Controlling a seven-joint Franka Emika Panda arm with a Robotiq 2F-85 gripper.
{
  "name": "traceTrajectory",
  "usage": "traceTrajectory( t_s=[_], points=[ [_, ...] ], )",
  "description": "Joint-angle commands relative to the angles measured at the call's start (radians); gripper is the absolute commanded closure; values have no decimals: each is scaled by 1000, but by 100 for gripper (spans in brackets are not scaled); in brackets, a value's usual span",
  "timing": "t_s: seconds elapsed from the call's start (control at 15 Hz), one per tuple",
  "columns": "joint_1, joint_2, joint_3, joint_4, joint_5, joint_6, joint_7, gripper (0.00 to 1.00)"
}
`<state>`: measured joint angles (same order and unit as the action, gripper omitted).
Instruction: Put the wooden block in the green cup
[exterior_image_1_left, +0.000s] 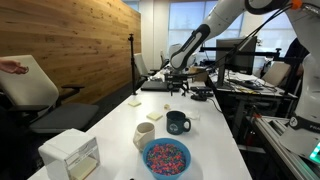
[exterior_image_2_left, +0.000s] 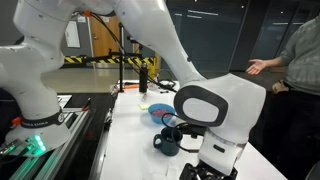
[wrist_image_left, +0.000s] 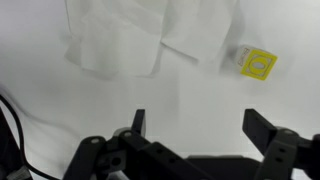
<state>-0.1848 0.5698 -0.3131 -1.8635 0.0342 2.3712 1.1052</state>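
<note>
The robot's gripper should next move to the wooden block next to the crumpled white napkin and close on the block's sides (exterior_image_1_left: 167, 106) (wrist_image_left: 257, 63).
The wooden block (wrist_image_left: 257, 64) is a small yellow-faced cube lying on the white table, right of a crumpled white napkin (wrist_image_left: 150, 35) in the wrist view. It shows as a small pale piece in an exterior view (exterior_image_1_left: 154, 116). The green cup (exterior_image_1_left: 178, 122), a dark glossy mug with a handle, stands mid-table and also shows in the other exterior view (exterior_image_2_left: 167, 143). My gripper (wrist_image_left: 200, 125) is open and empty, hovering above bare table short of the block. It hangs over the table's far end (exterior_image_1_left: 179, 88).
A cream cup (exterior_image_1_left: 145, 135) and a bowl of coloured sprinkles (exterior_image_1_left: 166, 157) stand near the mug. A white box (exterior_image_1_left: 70, 155) sits at the near corner. A laptop and cables lie at the far end. A person stands at the table's side (exterior_image_2_left: 295, 60).
</note>
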Motion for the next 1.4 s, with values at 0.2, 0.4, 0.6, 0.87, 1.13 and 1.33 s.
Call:
traceTrajectory(
  t_s=[0.2, 0.4, 0.6, 0.87, 1.13, 1.33],
  points=[
    [-33, 115, 32, 163, 85, -65, 13, 0],
    [-28, 157, 36, 229, 101, -82, 24, 0],
    [-20, 193, 48, 287, 104, -101, 35, 0],
    [-11, 227, 67, 331, 99, -115, 42, 0],
    [-7, 251, 67, 334, 92, -100, 44, 0],
    [-9, 266, 68, 342, 95, -102, 43, 0]
  ],
)
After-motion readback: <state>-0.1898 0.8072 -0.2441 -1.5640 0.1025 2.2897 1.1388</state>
